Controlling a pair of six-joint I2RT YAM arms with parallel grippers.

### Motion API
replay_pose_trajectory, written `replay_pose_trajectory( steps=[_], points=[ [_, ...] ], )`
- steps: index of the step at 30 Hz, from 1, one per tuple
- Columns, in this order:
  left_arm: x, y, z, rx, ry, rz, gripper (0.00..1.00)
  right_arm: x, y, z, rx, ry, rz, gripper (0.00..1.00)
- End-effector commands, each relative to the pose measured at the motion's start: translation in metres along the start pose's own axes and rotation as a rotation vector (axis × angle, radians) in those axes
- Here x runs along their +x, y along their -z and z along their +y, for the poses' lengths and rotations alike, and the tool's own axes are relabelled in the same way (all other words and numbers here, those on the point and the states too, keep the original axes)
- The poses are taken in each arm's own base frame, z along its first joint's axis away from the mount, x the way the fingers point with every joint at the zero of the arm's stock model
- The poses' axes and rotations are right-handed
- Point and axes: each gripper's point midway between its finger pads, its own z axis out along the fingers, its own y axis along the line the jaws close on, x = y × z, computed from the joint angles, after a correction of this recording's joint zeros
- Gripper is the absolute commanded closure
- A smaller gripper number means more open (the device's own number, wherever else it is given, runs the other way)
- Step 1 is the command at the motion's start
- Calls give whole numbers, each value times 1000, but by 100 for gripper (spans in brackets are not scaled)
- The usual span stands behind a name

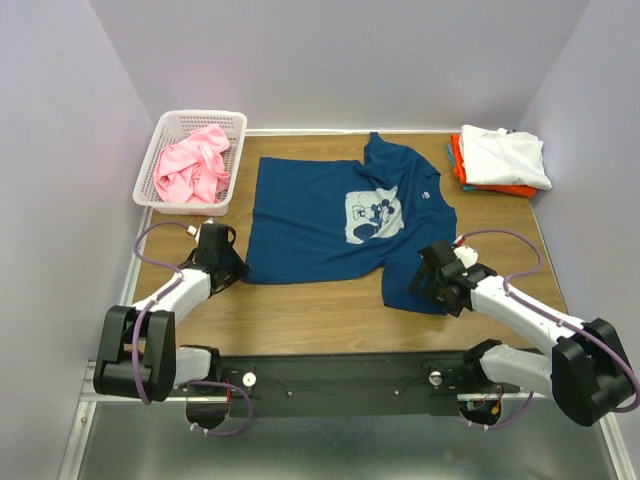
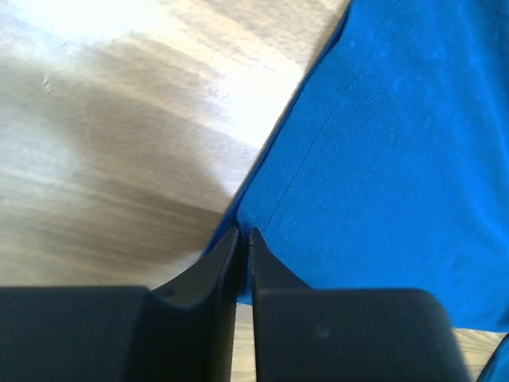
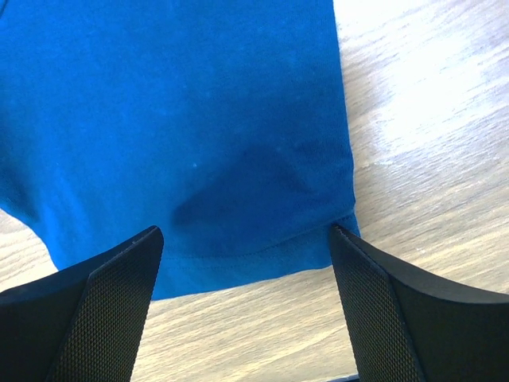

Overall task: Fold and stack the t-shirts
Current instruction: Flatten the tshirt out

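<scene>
I need to open my left gripper's shut fingers, as the blue t-shirt's corner lies flat under them, and pinch a deeper fold of that corner [image 2: 256,220] before I lift.
A navy blue t-shirt [image 1: 310,215] with a pale cartoon-mouse print [image 1: 375,215] lies spread flat on the wooden table [image 1: 310,315]. My left gripper [image 1: 238,272] sits at its near left corner. In the left wrist view the jaws [image 2: 244,232] are nearly shut, with the tips at the blue cloth's [image 2: 398,143] corner. My right gripper [image 1: 428,283] is at the shirt's near right end. In the right wrist view it [image 3: 246,235] is open, its fingers straddling the blue hem [image 3: 175,103] just above the table. A pink t-shirt [image 1: 190,168] lies crumpled in the basket.
The white lattice basket [image 1: 200,115] stands at the back left. A folded stack with a white t-shirt [image 1: 503,155] on top of orange [image 1: 458,160] and teal ones sits at the back right. Pale grey walls close in the table on three sides.
</scene>
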Motion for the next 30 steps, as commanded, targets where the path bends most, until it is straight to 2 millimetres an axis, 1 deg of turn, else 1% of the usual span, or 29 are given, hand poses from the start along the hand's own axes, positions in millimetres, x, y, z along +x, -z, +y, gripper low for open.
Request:
replay_pose_trajectory(
  steps=[1, 3, 4, 5, 6, 7, 10, 14, 15, 18, 20, 23, 25, 26, 28, 30],
  points=[
    [1, 12, 10, -60, 15, 4, 80, 11, -10, -21, 74, 40, 16, 8],
    [5, 16, -3, 15, 6, 34, 75, 10, -10, -20, 70, 53, 14, 7],
    [9, 20, -12, 65, -9, 59, 74, 10, -9, -19, 66, 54, 12, 6],
    [9, 20, -13, 73, -11, 57, 73, 9, -9, -19, 63, 59, 11, 6],
    [9, 21, -13, 70, -8, 57, 34, 9, -9, -18, 59, 67, 10, 6],
    [8, 23, -14, 75, -6, 53, 24, 8, -8, -17, 54, 70, 9, 6],
    [8, 26, -16, 88, 7, 47, 24, 5, -5, -15, 34, 77, -5, 6],
    [9, 30, -9, 49, 32, 45, 23, 3, -3, -13, 16, 82, -13, 5],
    [11, 31, -8, 47, 38, 52, 15, 4, -3, -13, 16, 85, -9, 5],
    [18, 31, -4, 50, 62, 51, 15, 4, -3, -12, 10, 87, -10, 5],
    [26, 29, -1, 58, 65, 76, 15, 4, -3, -12, 11, 85, -13, 5],
    [34, 25, 2, 55, 68, 96, 20, 3, -2, -11, 6, 81, -16, 4],
    [35, 22, 4, 47, 67, 101, 28, 3, -3, -12, 8, 78, -19, 4],
    [35, 22, 3, 49, 67, 107, 31, 2, -2, -12, 8, 79, -21, 4],
    [36, 20, 4, 43, 56, 112, 44, 2, -3, -12, 9, 78, -20, 4],
    [37, 20, 4, 43, 54, 117, 56, 2, -2, -12, 10, 76, -23, 4]
  ],
)
